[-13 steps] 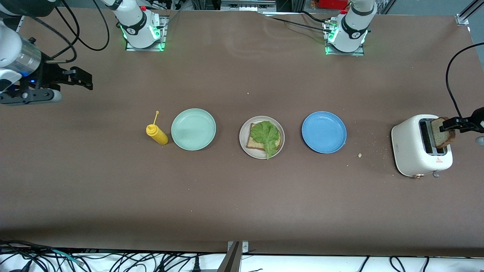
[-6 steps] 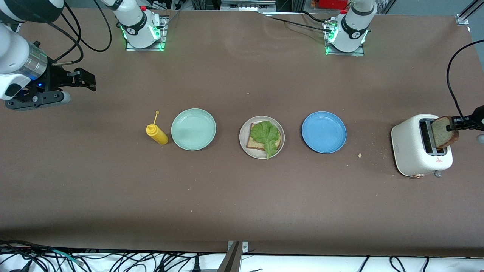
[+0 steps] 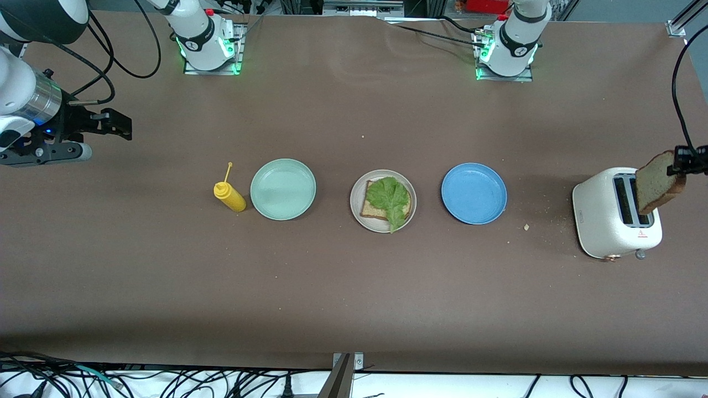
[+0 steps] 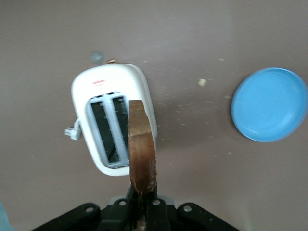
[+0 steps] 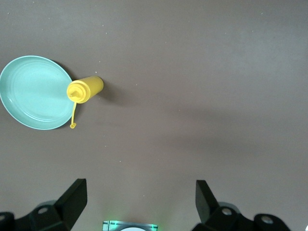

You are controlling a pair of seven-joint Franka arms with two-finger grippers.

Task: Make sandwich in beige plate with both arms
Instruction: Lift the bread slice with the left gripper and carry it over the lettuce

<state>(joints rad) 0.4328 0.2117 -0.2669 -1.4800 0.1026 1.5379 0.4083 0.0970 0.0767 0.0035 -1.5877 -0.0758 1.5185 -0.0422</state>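
My left gripper has the second bread slice to place. It will let go of it on top of the green lettuce leaf (image 3: 384,203) in the beige plate.
The beige plate (image 3: 369,224) sits mid-table with one bread slice (image 3: 370,209) on it and a green lettuce leaf (image 3: 390,199) on that slice. A second bread slice (image 3: 657,182) hangs edge-up just above the white toaster (image 3: 605,221), clear of its slots. My left gripper (image 3: 679,162) is shut on its upper crust. The left wrist view shows this bread slice (image 4: 142,154) clamped in that gripper (image 4: 143,211), over the toaster (image 4: 110,86). My right gripper (image 3: 123,122) waits open and empty above the table at the right arm's end, and its wrist view shows the same gripper (image 5: 142,202).
A mint green plate (image 3: 282,189) and a yellow squeeze bottle (image 3: 229,196) lie toward the right arm's end from the beige plate. A blue plate (image 3: 474,193) lies between the beige plate and the toaster. Crumbs (image 3: 526,226) dot the table by the toaster.
My left gripper closed on the bread slice and lifted it out of the toaster slot. The right arm shifted only slightly.
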